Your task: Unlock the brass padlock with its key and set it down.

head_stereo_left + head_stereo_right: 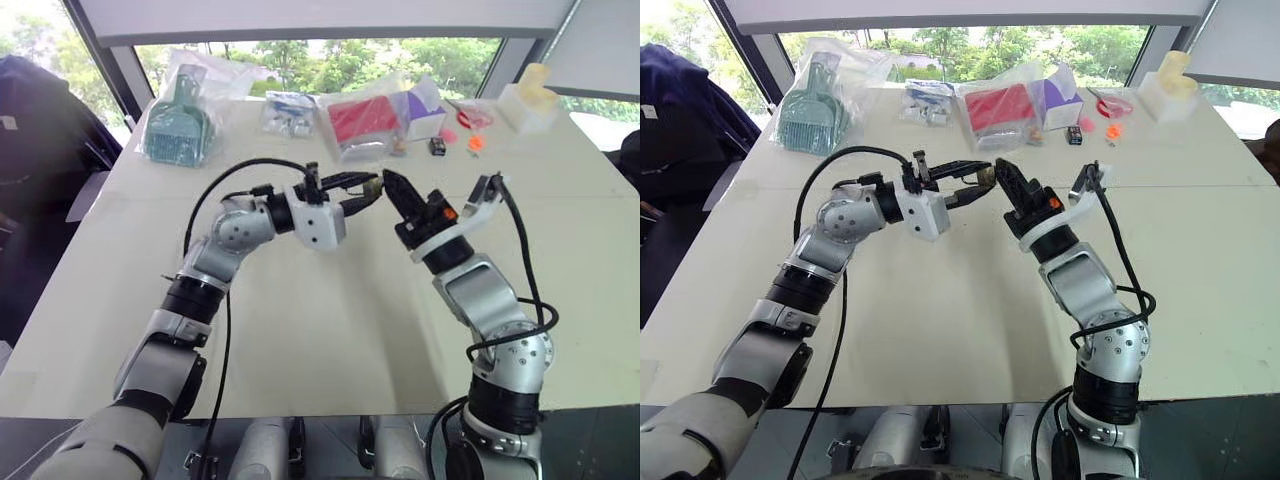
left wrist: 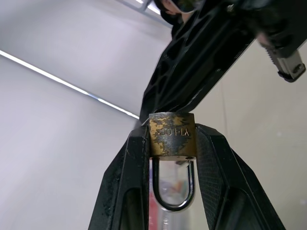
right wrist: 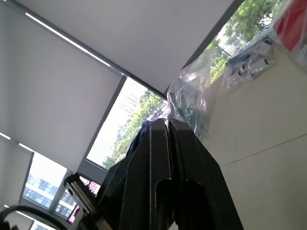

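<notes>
The shackle points back between the fingers of my left gripper, so next my right gripper opens and takes the padlock body (image 1: 373, 187) before my left gripper opens the shackle.
The brass padlock (image 2: 171, 135) is small and worn, and its silvery shackle (image 2: 173, 199) hangs closed between the fingers. My left gripper (image 1: 372, 190) is shut on the padlock body and holds it above the middle of the table, pointing to the right. My right gripper (image 1: 391, 180) is shut, and its tips sit right beside the padlock (image 1: 986, 178). In the right wrist view its two fingers (image 3: 158, 158) press together. The key is hidden; I cannot make it out between them.
The white table (image 1: 320, 330) carries bagged goods along its far edge: a teal scoop (image 1: 178, 125), a red pack (image 1: 362, 120), a purple box (image 1: 425, 110), a small black item (image 1: 437, 146) and a white object (image 1: 530, 98). Dark fabric (image 1: 30, 130) sits off the left side.
</notes>
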